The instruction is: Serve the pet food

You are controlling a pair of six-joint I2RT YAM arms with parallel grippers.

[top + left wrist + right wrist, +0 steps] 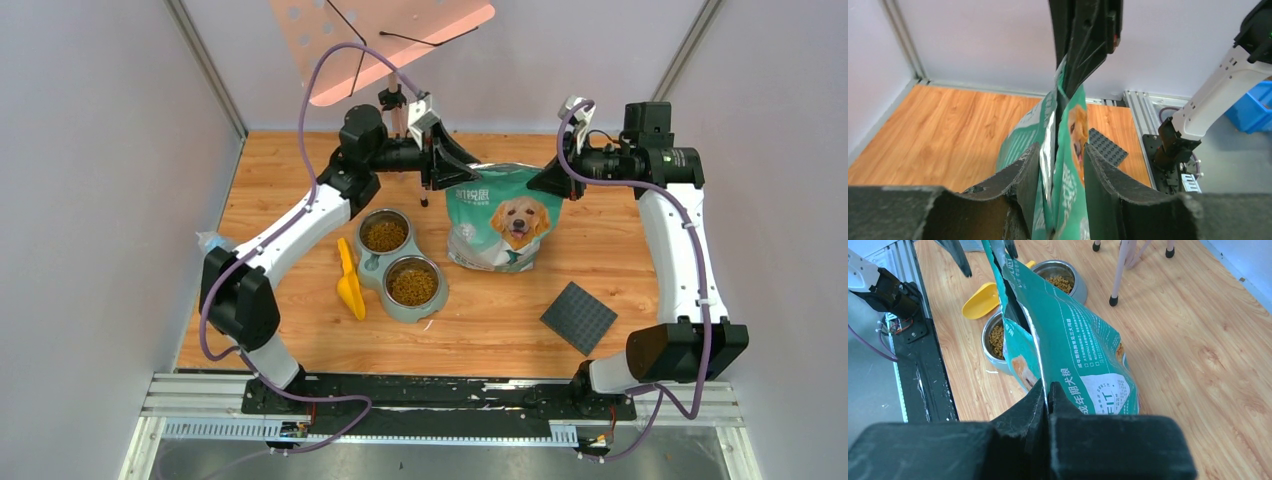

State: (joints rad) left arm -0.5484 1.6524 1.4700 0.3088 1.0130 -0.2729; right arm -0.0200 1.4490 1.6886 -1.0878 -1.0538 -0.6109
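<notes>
The bag's opening gapes beyond the bag corner that the robot's right gripper pinches, so the right gripper should open and pinch the bag's top edge nearer the left gripper [504,167].
The pet food fills both steel bowls, the far one [384,235] and the near one [412,283], and shows in the right wrist view [996,337]. The teal bag [505,220] with the golden dog stands upright right of the bowls. My right gripper [548,183] is shut on the bag's top right edge, jaws pinched on it [1047,387]. My left gripper [447,172] is at the bag's top left edge. Its fingers [1060,150] stand apart on either side of the bag [1073,165], whose two layers are not pressed together.
A yellow scoop [349,283] lies left of the grey-green double feeder [372,268]. A dark studded plate [578,317] lies front right. A pink stand [390,40] rises at the back, its legs [1120,270] beside the far bowl. Grey walls enclose the table.
</notes>
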